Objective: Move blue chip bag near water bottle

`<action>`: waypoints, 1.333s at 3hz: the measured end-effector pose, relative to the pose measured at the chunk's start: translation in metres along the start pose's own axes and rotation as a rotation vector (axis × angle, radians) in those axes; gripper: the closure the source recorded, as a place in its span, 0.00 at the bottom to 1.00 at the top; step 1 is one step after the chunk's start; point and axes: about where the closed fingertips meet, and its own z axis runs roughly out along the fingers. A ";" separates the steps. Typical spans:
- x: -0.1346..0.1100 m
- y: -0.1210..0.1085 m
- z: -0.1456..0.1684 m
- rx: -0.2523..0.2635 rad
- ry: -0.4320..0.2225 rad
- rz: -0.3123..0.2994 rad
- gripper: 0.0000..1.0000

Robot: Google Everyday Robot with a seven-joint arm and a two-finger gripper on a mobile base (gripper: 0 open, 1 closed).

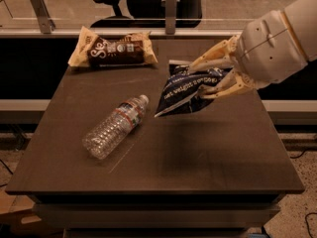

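Observation:
Next, my gripper lets go of the blue chip bag on the table (pixel 172 128) beside the water bottle's cap, toward my arm.
The blue chip bag (pixel 185 91) is a crumpled navy foil bag with white lettering, held in the air above the right middle of the table. My gripper (pixel 210 77) comes in from the right and is shut on the bag's right end, one finger above it and one below. The water bottle (pixel 115 127) is clear ribbed plastic with a white cap and a coloured label band. It lies on its side on the left middle of the table, cap pointing up-right toward the bag. A short gap separates the bag's lower corner from the cap.
A larger brown-and-cream snack bag (pixel 113 52) lies at the table's back left. The dark table (pixel 208 157) ends at a front edge below and a right edge under my arm. A rail and an office chair stand behind it.

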 end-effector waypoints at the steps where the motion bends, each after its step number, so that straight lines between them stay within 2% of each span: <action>1: 0.007 0.006 0.019 0.013 -0.012 -0.016 1.00; 2: 0.020 0.009 0.034 0.055 0.037 -0.007 1.00; 3: 0.032 0.011 0.046 0.095 0.118 0.007 1.00; 4: 0.034 0.017 0.058 0.111 0.216 0.007 1.00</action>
